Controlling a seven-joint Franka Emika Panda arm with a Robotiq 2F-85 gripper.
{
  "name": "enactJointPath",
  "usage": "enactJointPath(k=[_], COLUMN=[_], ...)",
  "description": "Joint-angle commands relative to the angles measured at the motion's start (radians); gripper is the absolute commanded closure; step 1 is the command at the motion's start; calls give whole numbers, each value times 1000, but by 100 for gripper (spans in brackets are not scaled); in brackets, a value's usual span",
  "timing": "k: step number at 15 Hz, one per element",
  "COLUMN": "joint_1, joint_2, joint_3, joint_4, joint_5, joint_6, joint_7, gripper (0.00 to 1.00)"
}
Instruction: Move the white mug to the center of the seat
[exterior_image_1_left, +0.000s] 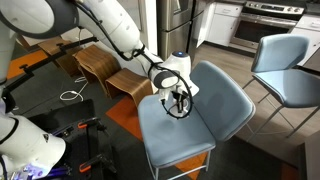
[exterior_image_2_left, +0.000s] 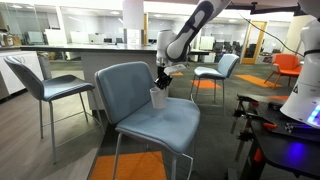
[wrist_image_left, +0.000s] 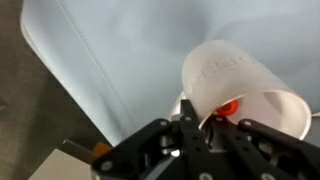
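Next, my gripper lets go of the white mug on the seat's middle (exterior_image_1_left: 168, 127), a little toward the edge opposite the backrest.
The white mug (wrist_image_left: 240, 85) fills the upper right of the wrist view, with a pinkish-red spot inside its rim. My gripper (wrist_image_left: 200, 125) is shut on the mug's wall, one finger inside the rim and one outside. In both exterior views the gripper (exterior_image_1_left: 178, 100) (exterior_image_2_left: 160, 80) hangs over the back part of the light blue-grey seat (exterior_image_1_left: 185, 135) (exterior_image_2_left: 165, 125), close to the backrest. The mug (exterior_image_2_left: 157, 97) shows small and white under the fingers. I cannot tell whether its base touches the cushion.
A second blue-grey chair (exterior_image_1_left: 285, 70) stands behind the seat. Another chair (exterior_image_2_left: 45, 85) stands beside it, and one more (exterior_image_2_left: 225, 68) is farther back. A wooden bench (exterior_image_1_left: 105, 65) sits behind the arm. Black equipment with cables (exterior_image_2_left: 280, 140) stands at the floor's edge.
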Motion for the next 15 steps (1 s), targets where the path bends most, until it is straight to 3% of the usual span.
enactJointPath(k=[1, 4, 10, 15], joint_1=[87, 74, -21, -37], joint_2=[-94, -108, -96, -90], joint_3=[-100, -115, -44, 2], joint_4=[-159, -226, -292, -322], joint_5=[-91, -85, 19, 76], joint_6=[78, 144, 276, 346], joint_7=[137, 159, 88, 62], gripper=[97, 97, 97, 97])
